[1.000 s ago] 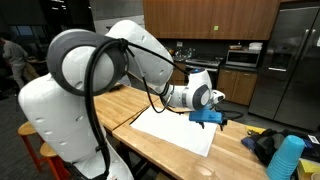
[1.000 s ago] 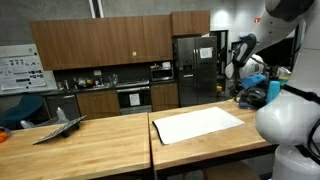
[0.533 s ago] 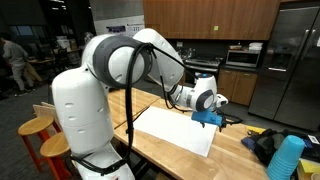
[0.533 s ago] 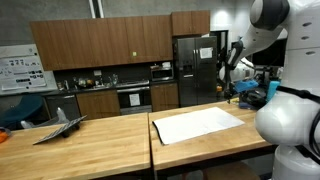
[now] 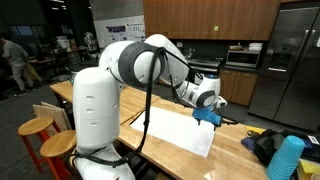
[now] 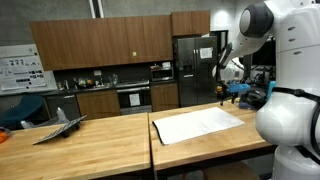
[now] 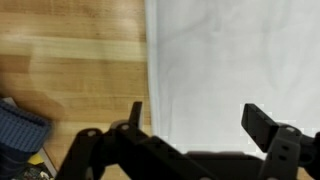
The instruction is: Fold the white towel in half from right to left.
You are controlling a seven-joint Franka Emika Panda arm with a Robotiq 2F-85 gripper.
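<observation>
The robot's gripper needs to next move down to the middle of the white towel's edge [image 5: 212,139] [image 7: 153,100] facing the blue cylinder and close there.
The white towel [image 5: 178,131] lies flat and unfolded on the wooden table [image 5: 150,153]. It also shows in an exterior view [image 6: 198,124]. My blue-black gripper [image 5: 208,117] hangs above the towel's far edge, apart from it; in an exterior view [image 6: 232,90] it is above the towel's right end. In the wrist view the towel [image 7: 235,55] fills the right part of the picture, its straight edge running down beside bare wood. The gripper [image 7: 198,118] is open and empty, its fingers spread over the towel near that edge.
A blue cylinder [image 5: 287,157] and dark items [image 5: 263,146] lie on the table's end past the towel. A grey folded object [image 6: 57,127] lies on the neighbouring table. A blue ridged thing [image 7: 18,129] sits at the wrist view's lower left. Stools [image 5: 33,130] stand beside the table.
The arm's body has swung across the exterior views. The gripper has moved inward over the towel's end and slightly lower. The towel has not moved.
</observation>
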